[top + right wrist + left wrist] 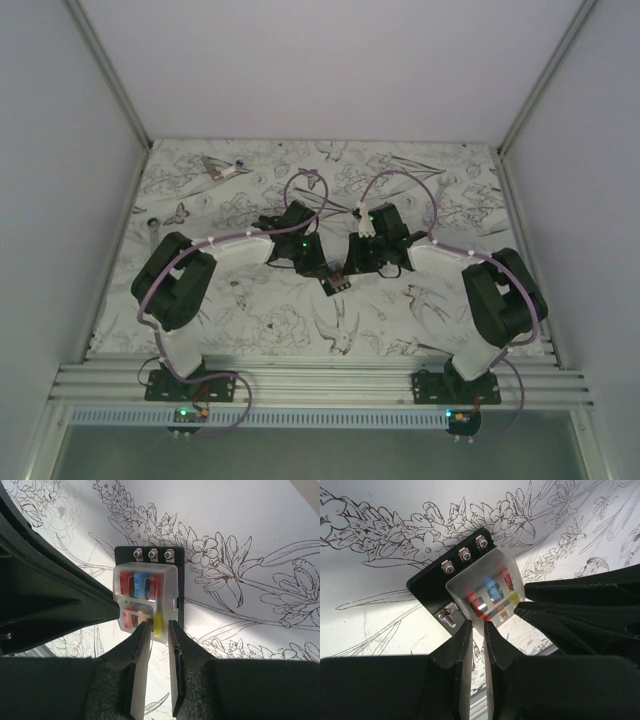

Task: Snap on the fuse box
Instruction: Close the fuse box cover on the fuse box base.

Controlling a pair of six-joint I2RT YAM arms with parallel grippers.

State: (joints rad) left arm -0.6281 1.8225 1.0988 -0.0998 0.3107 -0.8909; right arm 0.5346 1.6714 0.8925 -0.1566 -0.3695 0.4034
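Note:
The clear cover's near edge is crowded by my closed grippers, so my left gripper should back off and my right gripper should take the cover (142, 592) by both sides.
The fuse box (336, 283) lies on the flower-patterned table between the two arms. It is a black base with three screws and a clear cover over coloured fuses, seen in the left wrist view (487, 587) and the right wrist view (147, 592). My left gripper (477, 625) is nearly shut, with only a narrow gap and most likely the cover's edge in it, and its tips are at the cover's near edge. My right gripper (159, 626) is also nearly shut but empty, with its tips at the cover's edge by the yellow fuse. From above, the left gripper (318, 268) and the right gripper (356, 266) meet over the box.
A small metal object (222, 168) lies at the back left and another small object (152, 222) by the left wall. White walls enclose the table on three sides. An aluminium rail (320, 380) runs along the near edge.

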